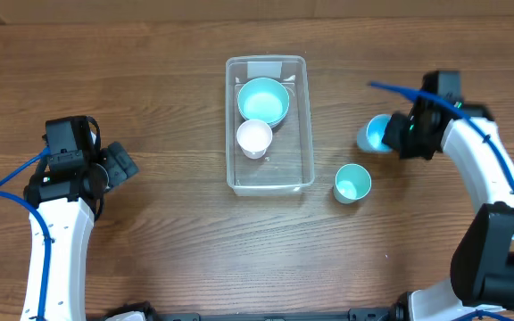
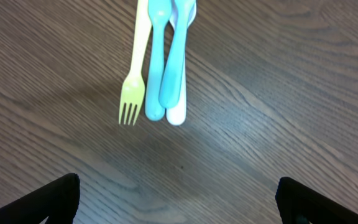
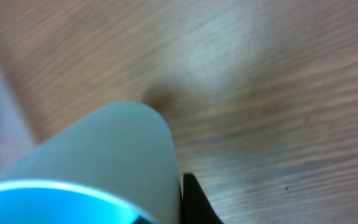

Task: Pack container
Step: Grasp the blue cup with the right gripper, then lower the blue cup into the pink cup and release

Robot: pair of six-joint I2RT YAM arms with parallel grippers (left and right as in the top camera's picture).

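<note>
Next, I let go of the light blue cup with my right gripper inside the white cup (image 1: 254, 137) in the clear container.
The clear container (image 1: 303, 125) stands at the table's middle. It holds a blue bowl (image 1: 263, 100) and a white cup (image 1: 254, 137). My right gripper (image 1: 398, 134) is shut on a light blue cup (image 1: 376, 134), right of the container and tilted. In the right wrist view that cup (image 3: 98, 162) fills the lower left, with one dark finger (image 3: 194, 202) against its wall. A second blue cup (image 1: 352, 183) stands upright near the container's front right corner. My left gripper (image 1: 119, 167) is open and empty at the far left, its fingers (image 2: 178, 183) spread wide over bare wood.
A yellow-green fork (image 2: 133, 81), a blue spoon (image 2: 157, 68), another blue utensil (image 2: 174, 62) and a white one (image 2: 178, 115) lie together ahead of my left gripper. They do not show in the overhead view.
</note>
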